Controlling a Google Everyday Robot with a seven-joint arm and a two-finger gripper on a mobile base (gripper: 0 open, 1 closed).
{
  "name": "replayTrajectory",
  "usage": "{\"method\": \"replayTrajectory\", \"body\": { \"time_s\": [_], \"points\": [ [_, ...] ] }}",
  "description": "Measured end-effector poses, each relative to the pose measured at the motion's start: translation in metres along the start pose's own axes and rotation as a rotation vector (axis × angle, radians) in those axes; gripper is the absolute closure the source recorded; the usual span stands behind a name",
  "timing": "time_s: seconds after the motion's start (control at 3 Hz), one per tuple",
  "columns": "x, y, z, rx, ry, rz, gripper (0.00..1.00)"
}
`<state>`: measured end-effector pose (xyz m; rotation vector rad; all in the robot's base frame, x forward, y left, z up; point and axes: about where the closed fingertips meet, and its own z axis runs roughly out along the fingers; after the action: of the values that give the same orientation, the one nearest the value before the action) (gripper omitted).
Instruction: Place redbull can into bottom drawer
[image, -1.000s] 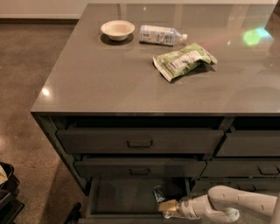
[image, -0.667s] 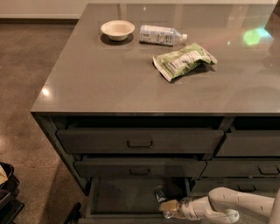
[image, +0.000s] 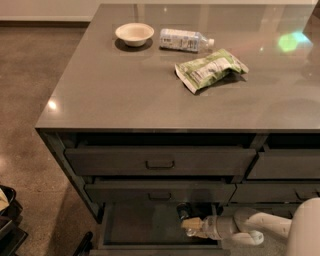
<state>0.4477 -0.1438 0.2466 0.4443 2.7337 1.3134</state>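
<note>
Next, my gripper lets go of the redbull can on the open bottom drawer's inside (image: 190, 220), toward the back, near the white arm.
The bottom drawer (image: 145, 227) of the left column stands pulled open, and its flat grey floor shows. My gripper (image: 185, 218) reaches into its right part from the right, on a white arm (image: 250, 227). It is shut on the redbull can (image: 182, 210), which shows as a small dark cylinder with a shiny spot, held just above the drawer floor near the back right. Most of the can is in shadow under the middle drawer.
Two handled drawers (image: 160, 162) sit shut above the open one, with the right column's drawers (image: 285, 165) beside them. On the countertop (image: 125, 95) lie a white bowl (image: 134, 34), a clear water bottle (image: 185, 40) and a green chip bag (image: 210, 69). Dark objects (image: 7, 215) stand on the floor at the left.
My gripper has moved a little further back into the open bottom drawer, and the can has moved with it. Nothing on the countertop has moved.
</note>
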Motion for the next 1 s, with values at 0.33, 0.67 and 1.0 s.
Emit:
{"method": "replayTrajectory", "body": {
  "time_s": [0.33, 0.67, 1.0],
  "points": [
    [-0.030, -0.010, 0.020, 0.003, -0.029, 0.022, 1.00],
    [-0.045, -0.029, 0.035, 0.021, -0.056, 0.068, 1.00],
    [-0.054, -0.046, 0.046, 0.039, -0.073, 0.107, 1.00]
  ]
}}
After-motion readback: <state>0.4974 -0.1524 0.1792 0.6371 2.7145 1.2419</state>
